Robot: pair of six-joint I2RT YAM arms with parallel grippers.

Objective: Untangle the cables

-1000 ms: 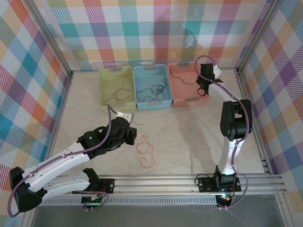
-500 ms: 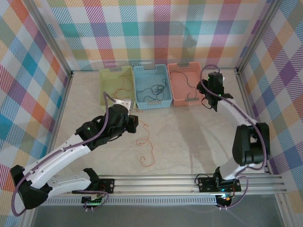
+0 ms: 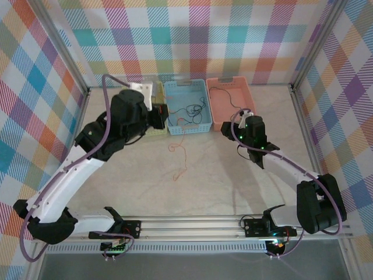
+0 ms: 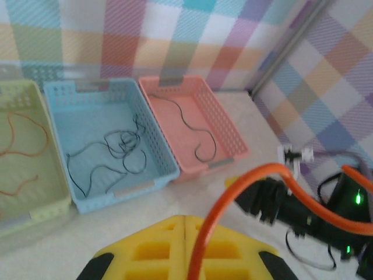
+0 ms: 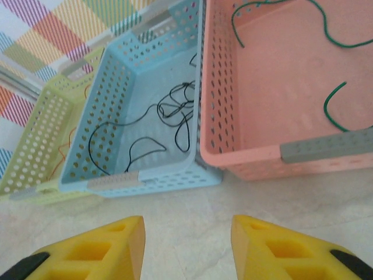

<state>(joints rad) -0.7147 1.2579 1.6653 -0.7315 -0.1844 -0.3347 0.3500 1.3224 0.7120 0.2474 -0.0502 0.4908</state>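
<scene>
My left gripper is holding the orange cable and will let it go in the green basket [image 3: 147, 116] [image 4: 22, 174], over the orange cable already lying there.
My left gripper [image 3: 161, 114] is raised in front of the baskets, shut on an orange cable [image 3: 183, 158] that dangles down to the table. In the left wrist view the yellow fingers [image 4: 157, 245] are pressed together and the orange cable [image 4: 233, 186] arches out of them to the right. A black cable [image 5: 169, 114] lies curled in the blue basket [image 3: 187, 126]. A green cable [image 5: 335, 99] lies in the pink basket [image 3: 232, 122]. Another orange cable [image 4: 23, 140] rests in the green basket [image 4: 35, 213]. My right gripper [image 3: 236, 129] hovers low before the pink basket, open, with nothing between its fingers [image 5: 116, 245].
The three baskets stand in a row against the back wall. My left arm [image 3: 87, 157] hides most of the green basket from above. Aluminium frame rails [image 3: 303, 111] border the table at both sides, and checked cloth walls enclose it.
My left arm rose and swung back toward the baskets, lifting the orange cable off the table. My right arm came away from over the pink basket, to a spot in front of it.
</scene>
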